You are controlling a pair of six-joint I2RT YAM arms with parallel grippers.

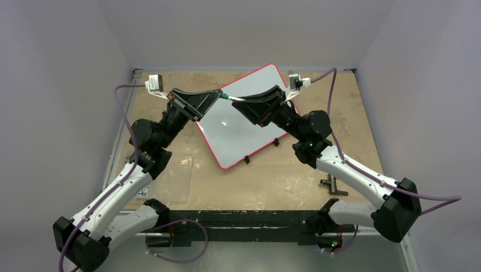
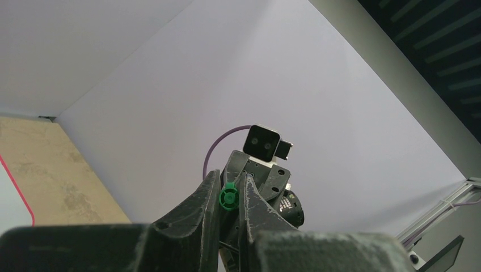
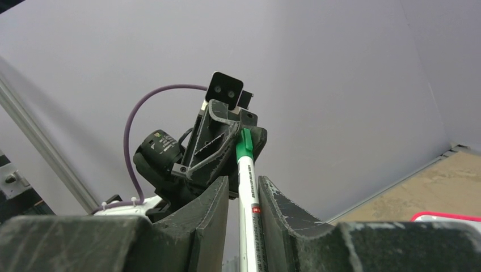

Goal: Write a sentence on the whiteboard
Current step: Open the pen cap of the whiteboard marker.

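Observation:
My left gripper will put the green cap down on the wooden table (image 1: 273, 169) just in front of the farther black clip. It is now held high above the table, at the end of the marker in my right gripper.
The whiteboard (image 1: 241, 139) lies tilted on the wooden table, white with a red-pink rim; its rim also shows in the left wrist view (image 2: 17, 190) and in the right wrist view (image 3: 448, 216). I see no sentence on it. Above its far left corner both grippers meet tip to tip around a marker (image 1: 231, 98). My left gripper (image 1: 215, 94) (image 2: 229, 184) is shut on the green cap (image 2: 228, 197). My right gripper (image 1: 241, 102) (image 3: 244, 187) is shut on the white marker barrel (image 3: 248, 190), whose green end (image 3: 244, 146) points into the left gripper.
A clear plastic sheet (image 1: 170, 180) lies at the near left beside the left arm. Two black clips (image 1: 247, 159) (image 1: 276, 141) sit on the board's near edge. A black tool (image 1: 332, 185) lies near the right arm. Grey walls enclose the table.

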